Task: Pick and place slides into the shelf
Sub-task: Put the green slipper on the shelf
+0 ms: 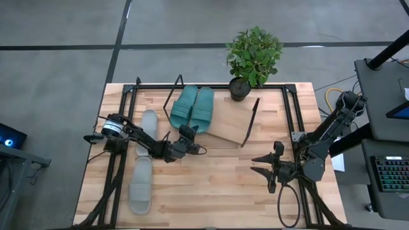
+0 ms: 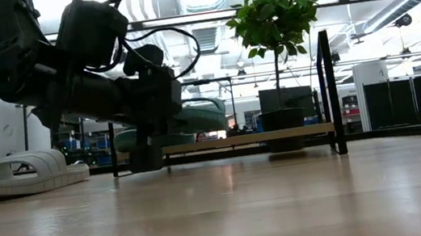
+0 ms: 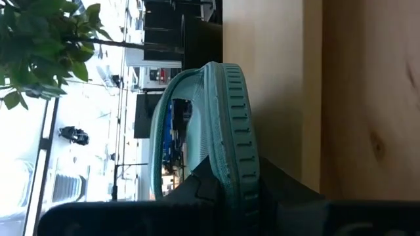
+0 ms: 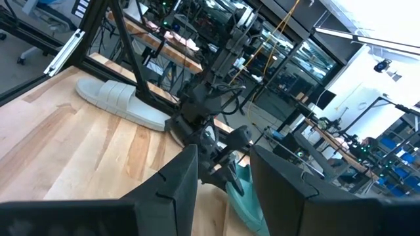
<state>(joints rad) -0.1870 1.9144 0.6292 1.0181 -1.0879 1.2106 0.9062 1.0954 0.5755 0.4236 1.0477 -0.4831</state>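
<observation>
The teal slide's toe end is held up off the shelf by my left gripper's finger under it, so I need to open, back away and take the slide's strap [image 1: 202, 114] from above.
Two teal slides [image 1: 193, 108] are side by side at the slanted shelf board [image 1: 230, 124]'s left part, one lying on it and the other held just above it. My left gripper [image 1: 190, 134] is at their near ends and is shut on one teal slide [image 3: 226, 111]. In the low view that slide [image 2: 194, 117] shows raised just above the shelf [image 2: 254, 137] behind the left arm. Two grey slides lie flat on the table at the left, one [image 1: 149, 123] farther and one [image 1: 140, 185] nearer. My right gripper [image 1: 265, 167] is open and empty at the table's right side; it also shows in the right wrist view [image 4: 223, 180]. My left gripper pinches the teal slide's near end [image 3: 237, 172] between its two fingers, one finger on the footbed side [image 3: 200, 187] and one on the underside [image 3: 282, 190]. The fingers come from the table's near left, along the slide. The slide's far part is held up clear of the shelf board.
A potted plant [image 1: 252, 57] stands at the shelf's far right corner. Black metal end frames [image 1: 251, 121] rise at the shelf's ends. The right part of the shelf board is bare. Black rails run along the table's left and right edges.
</observation>
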